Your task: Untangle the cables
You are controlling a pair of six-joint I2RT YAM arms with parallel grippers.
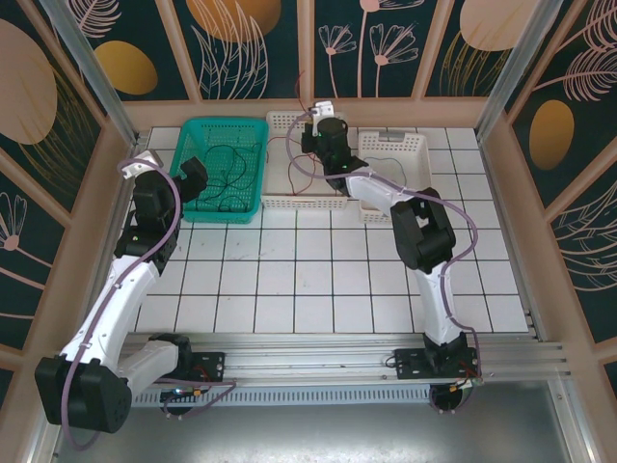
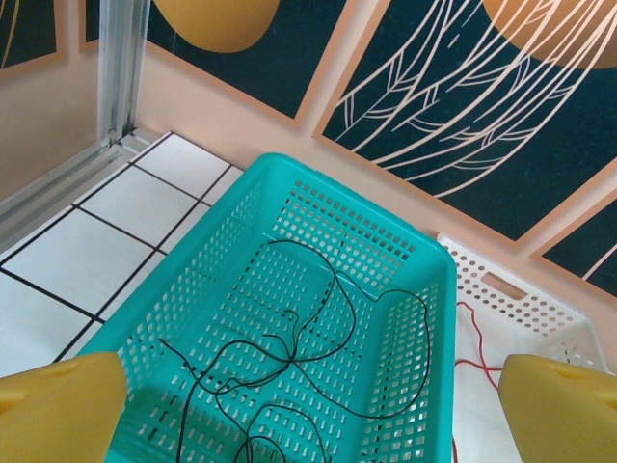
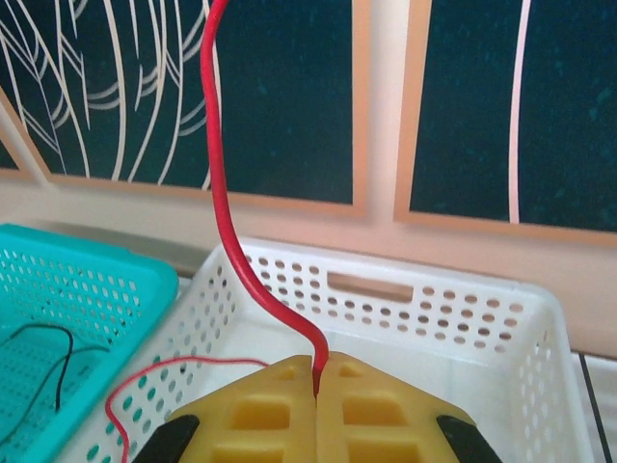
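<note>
I should set the red cable down with my right gripper near the centre of the middle white basket's bottom [image 1: 313,174]. The red cable now hangs over that basket.
Thin black cables [image 2: 307,340] lie in loose tangled loops on the floor of a teal basket [image 2: 280,174], also visible from above [image 1: 227,176]. My left gripper [image 2: 308,420] hovers over the near left end of that basket [image 1: 253,130], open, its yellow fingers [image 2: 60,405] far apart with nothing between them. My right gripper [image 3: 316,365] is shut on a red cable [image 3: 228,217], which rises from the pads and runs up out of the frame. It hangs over the middle white basket [image 1: 281,120], where more red cable [image 1: 293,159] trails down.
A second white basket [image 1: 410,145] sits to the right of the middle one, under the right arm's forearm. The three baskets stand in a row against the back wall. White tiled floor stretches between the baskets and the arm bases.
</note>
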